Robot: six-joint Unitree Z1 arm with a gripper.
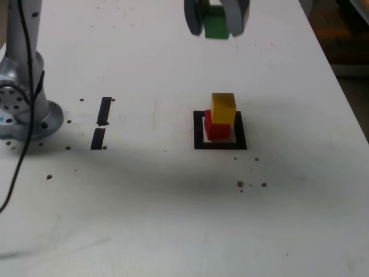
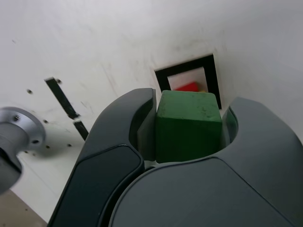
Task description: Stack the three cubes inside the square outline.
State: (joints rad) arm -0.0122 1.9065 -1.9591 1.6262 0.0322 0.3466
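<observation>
Next, I let go of the green cube on top of the yellow cube (image 1: 224, 93), above the red one.
The green cube (image 1: 217, 25) (image 2: 188, 124) is clamped between the dark fingers of my gripper (image 1: 217, 22) (image 2: 189, 118), held up in the air at the far side of the table. Inside the square outline (image 1: 219, 143) (image 2: 185, 69) stands the red cube (image 1: 217, 129) (image 2: 188, 87), and the yellow cube (image 1: 223, 108) sits on top of it, shifted a little toward the exterior view's right. In the wrist view the green cube hides most of that stack; only a sliver of red shows.
Two short black strips (image 1: 101, 122) (image 2: 66, 105) lie on the white table toward the exterior view's left. The arm's metal base (image 1: 26, 109) (image 2: 16, 137) stands at that left edge with a black cable. Small dark specks dot the table near the outline.
</observation>
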